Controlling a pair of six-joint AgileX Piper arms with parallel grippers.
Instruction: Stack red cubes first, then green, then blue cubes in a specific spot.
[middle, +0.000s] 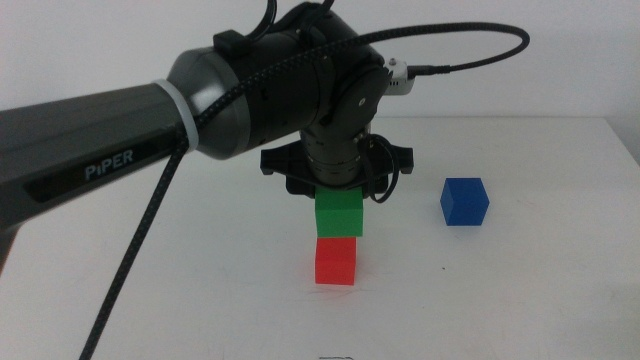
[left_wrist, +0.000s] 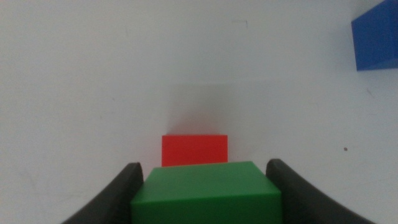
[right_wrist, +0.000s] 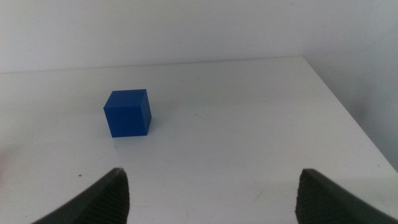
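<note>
My left gripper has the next move with the green cube. It will put the green cube down on the top side of the red cube (middle: 337, 246) (left_wrist: 194, 160).
My left gripper (middle: 338, 200) comes in from the left and is shut on the green cube (middle: 338, 213), which sits between its jaws in the left wrist view (left_wrist: 205, 190). It holds the green cube directly over the red cube (middle: 335, 260), close to its top face; I cannot tell whether they touch. The red cube stands on the white table and also shows in the left wrist view (left_wrist: 194, 150). The blue cube (middle: 465, 202) stands alone on the table to the right, also seen in the left wrist view (left_wrist: 376, 37) and right wrist view (right_wrist: 127, 113). My right gripper (right_wrist: 211, 193) is open and empty, short of the blue cube.
The white table (middle: 520, 290) has its far edge behind the arm and its right edge (right_wrist: 348, 118) beyond the blue cube. A black cable (middle: 130, 260) hangs from the left arm across the left side.
</note>
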